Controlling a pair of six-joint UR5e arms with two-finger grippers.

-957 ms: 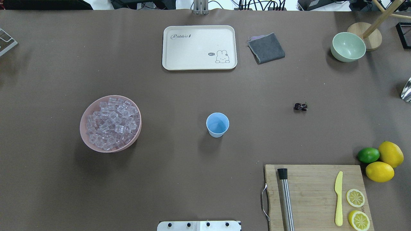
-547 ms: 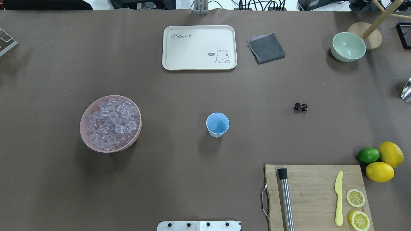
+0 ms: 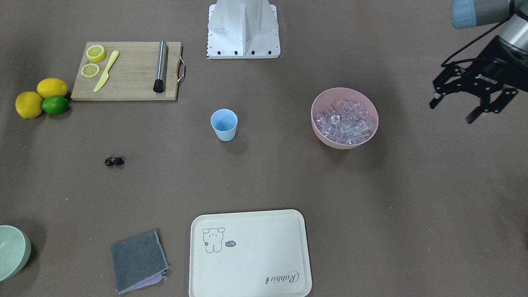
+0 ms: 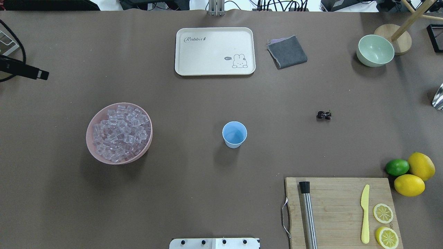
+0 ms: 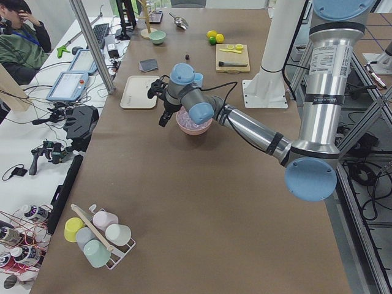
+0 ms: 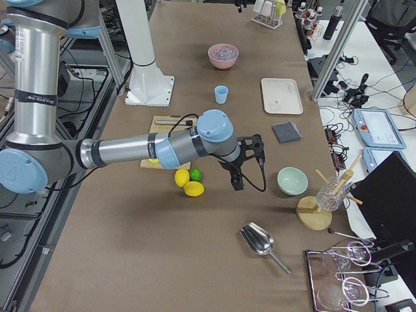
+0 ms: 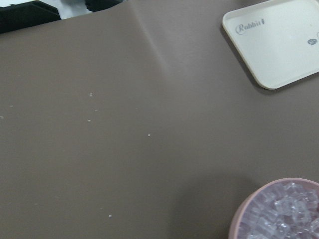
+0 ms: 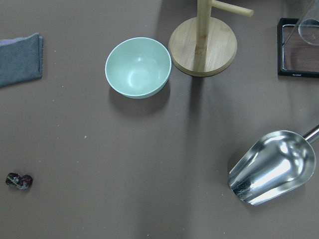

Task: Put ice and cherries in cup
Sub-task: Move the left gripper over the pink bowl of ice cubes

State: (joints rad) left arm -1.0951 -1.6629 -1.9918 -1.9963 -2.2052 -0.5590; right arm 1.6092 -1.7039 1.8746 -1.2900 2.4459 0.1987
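I need to next reach my left gripper into the middle of the pink bowl [image 3: 352, 118] and close it on an ice cube there.
The light blue cup [image 4: 234, 134] stands upright mid-table and looks empty; it also shows in the front view [image 3: 224, 123]. The ice [image 4: 119, 133] is heaped in a pink bowl [image 4: 90, 121] to its left. The cherries [image 4: 324, 115] lie on the table to the cup's right, and show in the right wrist view [image 8: 19, 180]. My left gripper [image 3: 452, 110] is open and empty, raised beyond the pink bowl's outer side. My right gripper [image 6: 247, 162] hovers near the lemons, open.
A cream tray [image 4: 214, 51] and a grey cloth [image 4: 287, 52] lie at the far side. A green bowl [image 4: 375, 50], a wooden stand [image 8: 202, 45] and a metal scoop [image 8: 274, 167] are far right. A cutting board [image 4: 341, 211] with tools, lemons [image 4: 410, 185] and a lime are near right.
A black part of my left gripper has come into the overhead view at the far left edge. The cup, ice and cherries have not moved.
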